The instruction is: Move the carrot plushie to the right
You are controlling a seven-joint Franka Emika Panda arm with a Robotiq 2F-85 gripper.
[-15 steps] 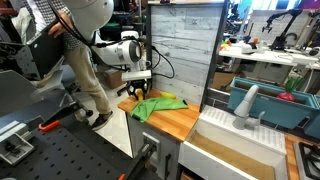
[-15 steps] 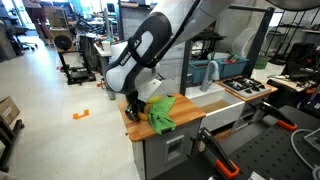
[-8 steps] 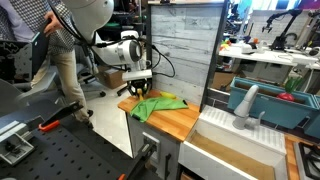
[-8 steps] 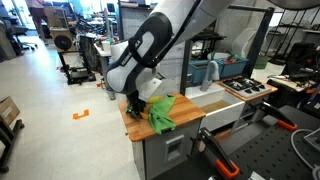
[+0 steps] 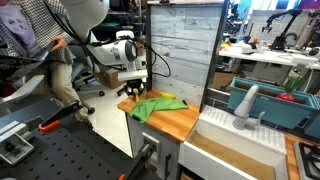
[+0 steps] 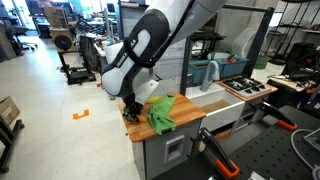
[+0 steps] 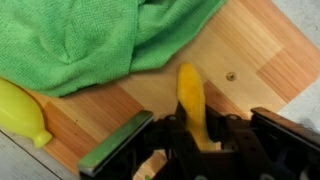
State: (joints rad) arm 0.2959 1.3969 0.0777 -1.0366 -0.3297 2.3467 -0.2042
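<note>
Next, my gripper should carry the carrot plushie, now held between its fingers, to the right and release it on the bare wood [image 5: 176, 123] between the sink and the green cloth.
The carrot plushie [image 7: 190, 92] is a yellow-orange, elongated soft piece held in the gripper above the wooden countertop [image 7: 262, 58], just below a crumpled green cloth [image 7: 90, 40] in the wrist view. My gripper [image 7: 190, 135] sits low over the plushie's near end, with its fingers closed on either side of it. In both exterior views the gripper [image 5: 133, 92] [image 6: 130, 108] is down at the outer corner of the counter, next to the green cloth [image 5: 156, 105] [image 6: 160, 112]. The gripper only partly hides the plushie in those views.
A yellow lemon-shaped toy [image 7: 20, 112] lies by the counter edge beside the cloth. A tall panel [image 5: 185, 45] stands behind the counter and a sink unit [image 5: 240, 140] adjoins it. A person [image 5: 40, 50] is moving beyond the arm. The counter edge is close to the gripper.
The gripper stays at the counter corner, with the arm shifted only slightly. The person behind the arm has moved and bent lower.
</note>
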